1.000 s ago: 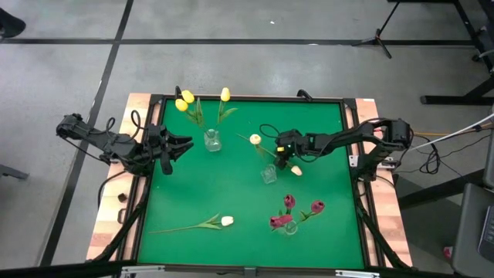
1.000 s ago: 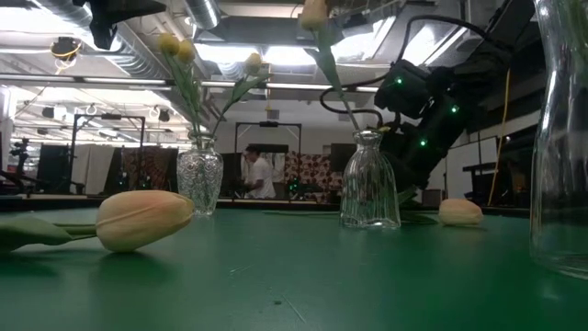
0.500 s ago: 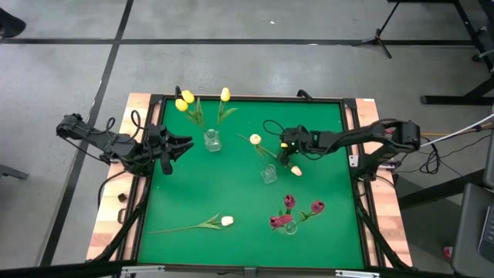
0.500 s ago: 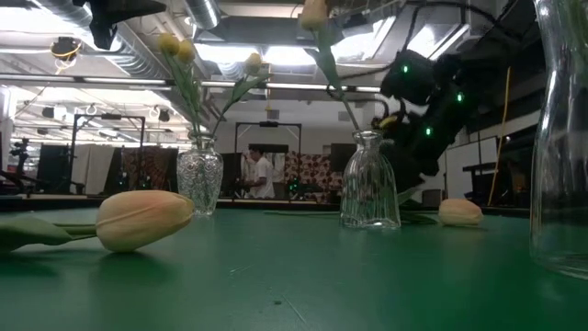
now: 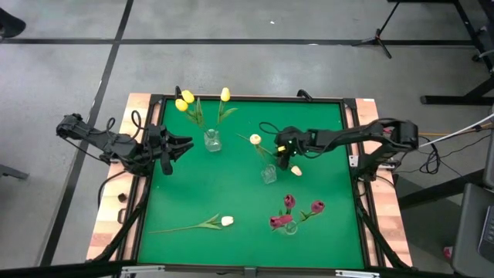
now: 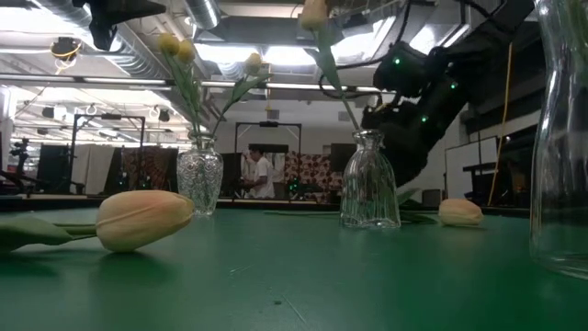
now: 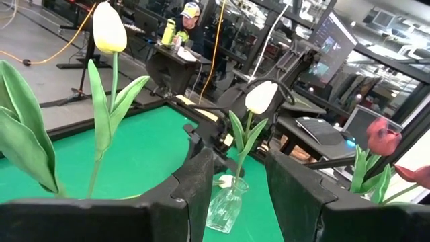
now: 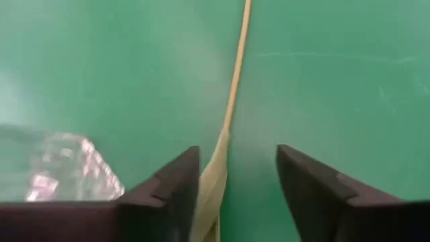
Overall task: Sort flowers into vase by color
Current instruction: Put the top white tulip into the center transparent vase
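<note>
The cream flower's stem slants off-centre through the robot's open right gripper, so the robot should line up the fingers and pinch at the leaf's base [image 8: 224, 134] before lifting.
A cream flower lies on the green table; its head [image 5: 296, 170] rests beside the middle glass vase [image 5: 268, 174]. Its thin stem [image 8: 235, 74] runs between the fingers of my open right gripper [image 5: 279, 153], which hangs slanting down just above it. One leaf sits close to a finger; I cannot tell if they touch. The vase holds one cream flower [image 5: 255, 139], stem down in its neck. A second cream flower [image 5: 226, 221] lies flat near the front left. My left gripper [image 5: 181, 147] waits open at the left edge, pointing level.
Yellow flowers stand in a glass vase [image 5: 211, 140] at the far left of centre. Dark red flowers stand in a vase [image 5: 289, 225] near the front right. A raised dark frame [image 5: 247, 99] rims the table. Bare green cloth lies in the middle and front left.
My right gripper has risen a little above the lying flower's stem and tipped slightly. The flower's head rests where it was, beside the middle vase.
</note>
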Robot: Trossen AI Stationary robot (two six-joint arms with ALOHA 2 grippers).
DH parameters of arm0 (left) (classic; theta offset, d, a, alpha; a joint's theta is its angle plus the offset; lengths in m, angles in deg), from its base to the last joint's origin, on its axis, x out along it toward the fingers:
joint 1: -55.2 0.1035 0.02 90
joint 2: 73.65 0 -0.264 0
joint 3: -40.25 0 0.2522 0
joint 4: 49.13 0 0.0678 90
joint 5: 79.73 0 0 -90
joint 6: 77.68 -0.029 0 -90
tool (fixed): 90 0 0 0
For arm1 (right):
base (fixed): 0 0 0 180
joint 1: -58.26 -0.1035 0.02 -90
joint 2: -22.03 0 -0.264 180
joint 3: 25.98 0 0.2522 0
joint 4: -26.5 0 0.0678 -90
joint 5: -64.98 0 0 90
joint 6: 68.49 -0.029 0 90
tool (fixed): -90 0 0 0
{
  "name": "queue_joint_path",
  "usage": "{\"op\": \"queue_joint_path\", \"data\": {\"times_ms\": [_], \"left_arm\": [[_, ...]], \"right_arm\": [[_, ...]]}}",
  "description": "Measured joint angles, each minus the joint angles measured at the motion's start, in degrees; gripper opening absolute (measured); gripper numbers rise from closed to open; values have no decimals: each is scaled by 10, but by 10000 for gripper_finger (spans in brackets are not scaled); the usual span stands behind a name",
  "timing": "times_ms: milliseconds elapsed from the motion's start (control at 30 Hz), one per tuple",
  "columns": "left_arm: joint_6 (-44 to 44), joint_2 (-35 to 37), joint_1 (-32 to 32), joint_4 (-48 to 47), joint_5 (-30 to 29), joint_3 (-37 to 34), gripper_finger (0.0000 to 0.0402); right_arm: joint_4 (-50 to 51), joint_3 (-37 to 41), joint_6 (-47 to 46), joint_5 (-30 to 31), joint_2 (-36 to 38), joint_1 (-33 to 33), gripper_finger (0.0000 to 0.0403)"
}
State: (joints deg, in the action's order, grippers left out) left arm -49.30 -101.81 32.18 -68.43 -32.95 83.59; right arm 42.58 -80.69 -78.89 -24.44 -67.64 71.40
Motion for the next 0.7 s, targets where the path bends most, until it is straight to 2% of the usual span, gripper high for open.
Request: {"op": "queue_joint_path", "data": {"times_ms": [100, 167, 367, 533, 600, 700], "left_arm": [[0, 0, 0, 0, 0, 0, 135], [0, 0, 0, -1, 0, 0, 135], [0, 0, 0, 0, 0, 0, 135], [0, 0, 0, -1, 0, 0, 135], [0, 0, 0, 0, 0, 0, 135], [-1, 0, 0, 0, 0, 0, 135]], "right_arm": [[-36, 0, -10, 3, -22, 0, 234], [-48, 0, -12, 3, -36, -1, 245], [-43, 0, -9, 14, -61, -1, 233], [-34, -3, -12, 49, -74, -2, 191], [-31, -3, -13, 57, -74, -2, 156], [-29, -3, -13, 68, -74, -1, 84]]}}
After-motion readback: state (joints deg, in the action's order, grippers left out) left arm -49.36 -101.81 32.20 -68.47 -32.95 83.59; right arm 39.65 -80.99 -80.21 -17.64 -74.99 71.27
